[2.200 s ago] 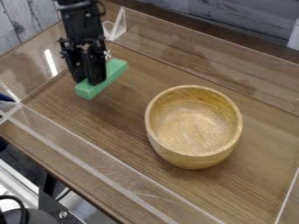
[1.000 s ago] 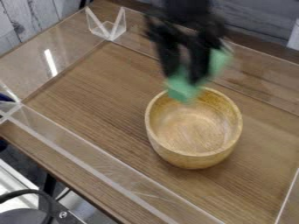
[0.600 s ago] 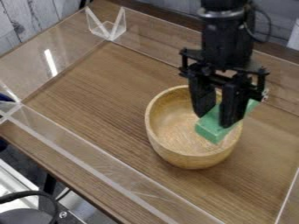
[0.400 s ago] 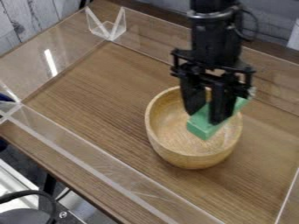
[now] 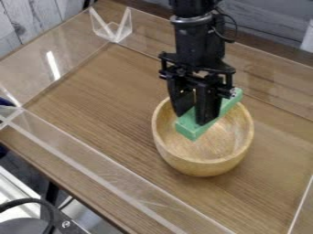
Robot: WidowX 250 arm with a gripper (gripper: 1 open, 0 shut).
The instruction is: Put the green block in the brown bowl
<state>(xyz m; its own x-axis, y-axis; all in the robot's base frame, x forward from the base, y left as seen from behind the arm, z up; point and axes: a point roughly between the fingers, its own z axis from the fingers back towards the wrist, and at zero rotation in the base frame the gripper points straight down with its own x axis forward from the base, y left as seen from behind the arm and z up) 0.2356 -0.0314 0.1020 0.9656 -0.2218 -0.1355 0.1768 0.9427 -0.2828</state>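
Note:
My gripper is holding the green block. I will let it go on the bottom of the brown bowl [image 5: 196, 138], close to the middle of the bowl.
The green block [image 5: 204, 116] is a bright green bar, tilted, its lower end down inside the hollow of the brown bowl [image 5: 184, 158]. My black gripper [image 5: 199, 102] comes down from above and is shut on the green block, its fingers [image 5: 182, 96] clamped on the bar's sides over the bowl's left half. The bowl is round, light wood with a thick rim, resting on the wooden tabletop right of centre. I cannot tell whether the block's lower end touches the bowl's floor.
A clear acrylic wall [image 5: 73, 151] fences the wooden table [image 5: 86, 101] along its front and left edges. A small clear folded stand [image 5: 112, 25] sits at the back left. Grey wall panels lie behind.
The gripper carried the green block from left of the bowl to above it, then sank and shifted left. The block's lower end now hangs inside the bowl.

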